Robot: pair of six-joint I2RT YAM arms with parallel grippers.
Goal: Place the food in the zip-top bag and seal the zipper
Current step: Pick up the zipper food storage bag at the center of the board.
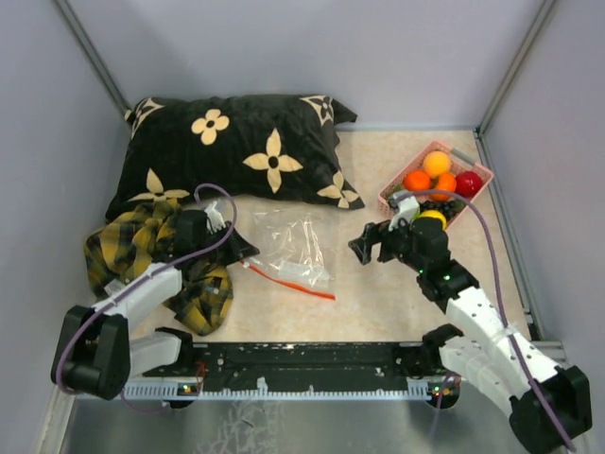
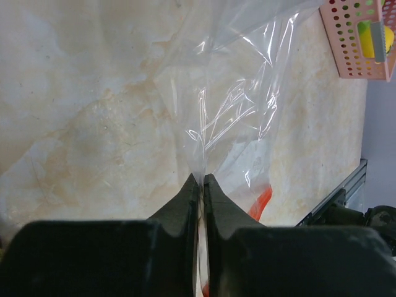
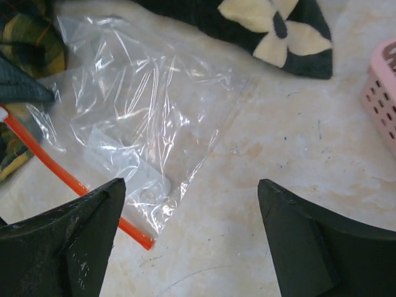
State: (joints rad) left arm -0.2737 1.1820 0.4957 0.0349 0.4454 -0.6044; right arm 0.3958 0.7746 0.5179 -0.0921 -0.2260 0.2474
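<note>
The robot's right gripper needs to next move to the middle of the red-orange zipper (image 1: 288, 282) (image 3: 73, 184) on the clear zip-top bag and close on it there.
The clear zip-top bag (image 1: 288, 244) lies flat mid-table, its red-orange zipper (image 1: 291, 283) along the near edge. My left gripper (image 1: 246, 252) sits at the bag's left corner. In the left wrist view this gripper (image 2: 202, 179) is pinched shut on a fold of the bag (image 2: 235, 105), with the zipper (image 2: 261, 203) just to its right. My right gripper (image 1: 364, 248) hovers open to the right of the bag. Seen from the right wrist, it (image 3: 192, 184) holds nothing, and the bag (image 3: 136, 117) and zipper (image 3: 68, 176) lie ahead to its left. The food (image 1: 436, 165) sits in the pink basket.
The pink basket (image 1: 391, 195) stands at the back right, behind the right arm. A black flowered pillow (image 1: 236, 151) lies across the back. A yellow-black plaid cloth (image 1: 142, 246) is bunched under the left arm. Grey walls close in both sides.
</note>
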